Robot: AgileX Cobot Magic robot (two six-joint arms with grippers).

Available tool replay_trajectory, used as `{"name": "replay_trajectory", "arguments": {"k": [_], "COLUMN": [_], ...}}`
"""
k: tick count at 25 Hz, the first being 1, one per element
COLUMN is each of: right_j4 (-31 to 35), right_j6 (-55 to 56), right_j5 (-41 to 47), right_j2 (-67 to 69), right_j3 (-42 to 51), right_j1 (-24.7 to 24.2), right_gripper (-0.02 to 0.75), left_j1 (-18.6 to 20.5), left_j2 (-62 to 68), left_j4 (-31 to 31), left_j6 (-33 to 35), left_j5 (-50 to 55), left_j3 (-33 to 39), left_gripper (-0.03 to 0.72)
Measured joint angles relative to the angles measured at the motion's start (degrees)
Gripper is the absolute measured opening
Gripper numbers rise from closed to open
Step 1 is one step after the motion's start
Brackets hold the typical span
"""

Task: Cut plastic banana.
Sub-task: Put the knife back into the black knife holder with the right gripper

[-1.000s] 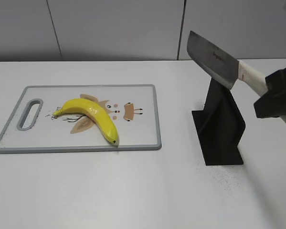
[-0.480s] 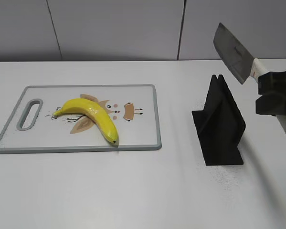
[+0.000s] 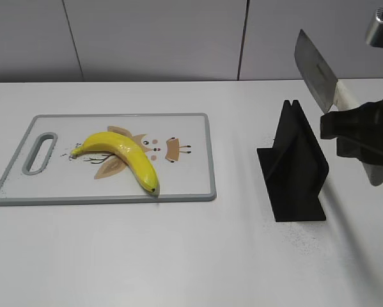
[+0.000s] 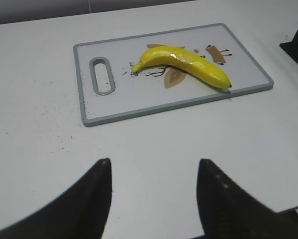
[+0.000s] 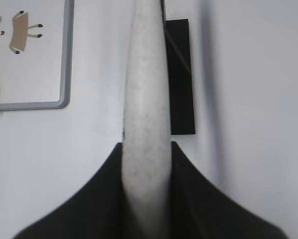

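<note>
The robot's right gripper will release the cleaver in the slot (image 3: pixel 313 142) between the upright panels of the black knife stand.
A yellow plastic banana (image 3: pixel 121 155) lies whole on the white, grey-rimmed cutting board (image 3: pixel 191 137); it also shows in the left wrist view (image 4: pixel 186 62). My right gripper (image 3: pixel 352 131) is shut on the white handle of a cleaver (image 3: pixel 316 69), held blade-up above and to the right of the black knife stand (image 3: pixel 295 166). In the right wrist view the handle (image 5: pixel 145 99) fills the space between the jaws (image 5: pixel 146 149). My left gripper (image 4: pixel 153 167) is open and empty over bare table, near the board's front edge. It is out of the exterior view.
The black knife stand stands right of the board and shows in the right wrist view (image 5: pixel 181 74). The board (image 4: pixel 188 102) has a handle slot at its left end. A grey wall runs behind the white table (image 3: pixel 178 256).
My right gripper has carried the cleaver to the right and turned it more upright, away from above the stand's top. The banana, board and left gripper have not moved.
</note>
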Motion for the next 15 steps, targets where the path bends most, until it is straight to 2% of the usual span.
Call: {"name": "replay_trajectory", "arguments": {"k": [15], "right_j4": [-0.66], "right_j6": [-0.46], "right_j5": [-0.17], "right_j2": [7.65], "right_j3": [2.23], "right_j1": [0.07], "right_gripper": [0.162], "left_j1": [0.0], "left_j2": [0.0], "left_j4": [0.0], "left_j6": [0.0], "left_j5": [-0.05], "left_j3": [0.0], "left_gripper": [0.526]}}
